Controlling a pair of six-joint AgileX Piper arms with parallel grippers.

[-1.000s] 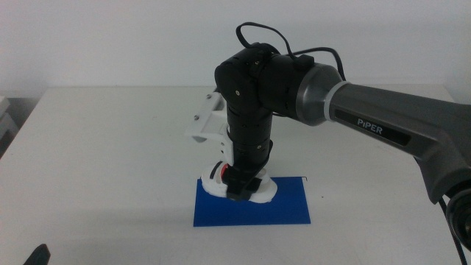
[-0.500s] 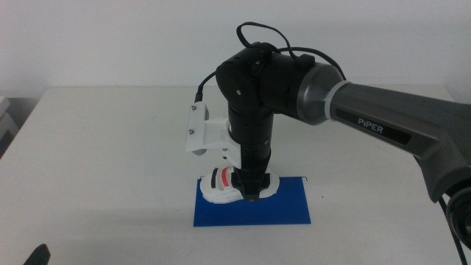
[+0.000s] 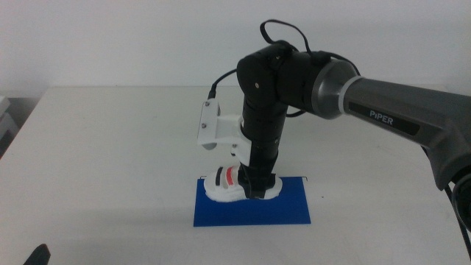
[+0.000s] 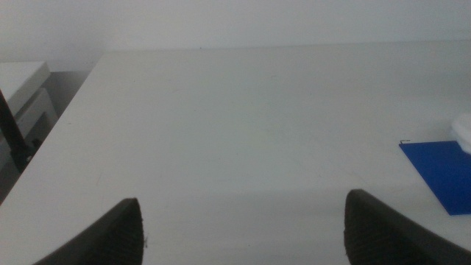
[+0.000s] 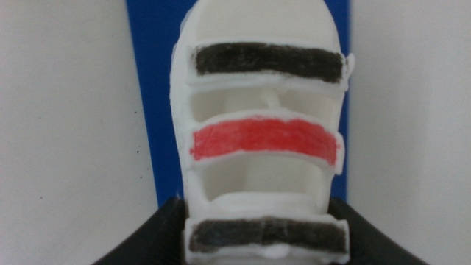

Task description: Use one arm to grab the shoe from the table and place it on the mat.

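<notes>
The white shoe will go down flat on the middle of the dark-blue mat [image 3: 252,196] from my right gripper.
The white shoe [image 3: 227,182], with black and red stripes on its straps, is held just above the dark-blue mat [image 3: 294,210] near the mat's back left corner. My right gripper [image 3: 257,190] comes straight down on its heel end. In the right wrist view my right gripper [image 5: 257,210] is shut on the shoe [image 5: 265,140], one dark jaw pressed to each side, with the mat [image 5: 151,73] beneath. My left gripper [image 4: 243,221] waits raised at the front left, open and holding nothing. It sees a corner of the mat [image 4: 441,173] and an edge of the shoe [image 4: 464,126].
The white-grey table [image 3: 110,147] stretches wide around the mat. The right arm [image 3: 397,121] reaches in from the right, above the table's right half. A white camera bracket [image 3: 217,126] sticks out from its wrist.
The right wrist has turned and shifted a little to the right. The shoe has swung round with it, and its striped straps now show beside the gripper on the mat.
</notes>
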